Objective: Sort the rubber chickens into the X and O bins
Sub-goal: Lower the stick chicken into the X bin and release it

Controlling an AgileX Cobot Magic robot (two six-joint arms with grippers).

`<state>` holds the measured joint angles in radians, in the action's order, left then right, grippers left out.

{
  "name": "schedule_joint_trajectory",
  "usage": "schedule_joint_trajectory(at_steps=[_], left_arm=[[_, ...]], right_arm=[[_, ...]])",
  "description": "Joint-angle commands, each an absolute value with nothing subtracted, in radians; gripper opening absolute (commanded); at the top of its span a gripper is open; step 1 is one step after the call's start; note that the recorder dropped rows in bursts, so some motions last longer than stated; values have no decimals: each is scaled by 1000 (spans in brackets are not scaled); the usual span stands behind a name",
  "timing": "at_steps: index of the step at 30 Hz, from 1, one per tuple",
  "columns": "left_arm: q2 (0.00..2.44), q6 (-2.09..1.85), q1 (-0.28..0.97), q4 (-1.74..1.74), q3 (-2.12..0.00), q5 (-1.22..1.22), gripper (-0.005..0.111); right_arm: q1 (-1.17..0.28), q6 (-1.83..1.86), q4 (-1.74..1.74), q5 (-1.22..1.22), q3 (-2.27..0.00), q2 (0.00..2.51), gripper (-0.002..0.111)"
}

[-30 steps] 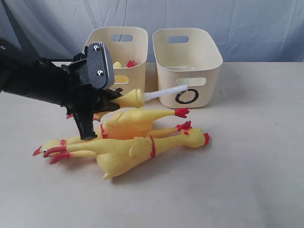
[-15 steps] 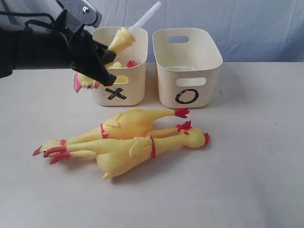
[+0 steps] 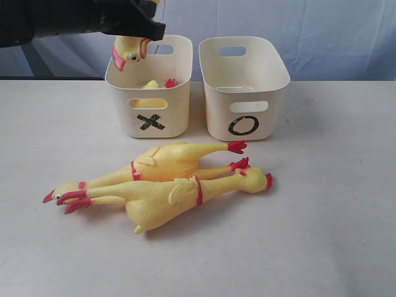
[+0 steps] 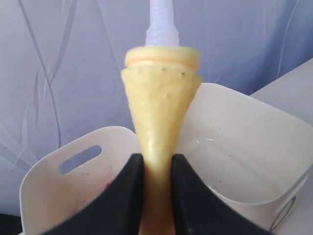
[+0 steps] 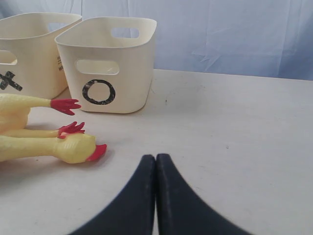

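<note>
Next, I let go of the slim rubber chicken, its head pointing down, with my left gripper, so that it lands inside the X bin (image 3: pixel 147 72) (image 4: pixel 82 205), next to the red chicken feet.
My left gripper (image 4: pixel 156 164) is shut on the neck of a slim rubber chicken (image 4: pixel 160 103). In the exterior view that chicken's head (image 3: pixel 128 49) hangs over the rim of the X bin (image 3: pixel 150 120), under the black arm (image 3: pixel 74 18). More yellow and red chicken parts (image 3: pixel 158 83) lie inside the X bin. The O bin (image 3: pixel 244 93) stands right of it. Two fat chickens (image 3: pixel 176 161) (image 3: pixel 179 198) lie side by side on the table in front of the bins. My right gripper (image 5: pixel 156 159) is shut with nothing in it, low over the table to the right of the chickens.
A blue cloth backdrop (image 3: pixel 334 37) hangs behind the bins. The white table (image 3: pixel 334 185) runs on to the right of the O bin and the chickens.
The left arm rose from the table with the slim chicken and carried it up and back, so its head now hangs over the X bin. The two fat chickens stayed put.
</note>
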<state>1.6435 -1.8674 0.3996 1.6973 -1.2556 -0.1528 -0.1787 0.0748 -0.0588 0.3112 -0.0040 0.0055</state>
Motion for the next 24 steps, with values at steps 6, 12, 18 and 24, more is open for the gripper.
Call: schedule_joint_trajectory(at_steps=[6,12,18,24], left_arm=[[1858,-1867,400,1715,-1434,-119,0],[1947,-1867,390,1681,-1524,-30,0],[2008,-1867,380,1651,-1550,34,0],[2031,-1860,362,1658,-1550,101,0]], right_arm=[[-181,75,-61,305,0,0,0],[-181,75,-61,305,0,0,0],[-181,75,-61,305,0,0,0],[-181,75,-61,305,0,0,0]])
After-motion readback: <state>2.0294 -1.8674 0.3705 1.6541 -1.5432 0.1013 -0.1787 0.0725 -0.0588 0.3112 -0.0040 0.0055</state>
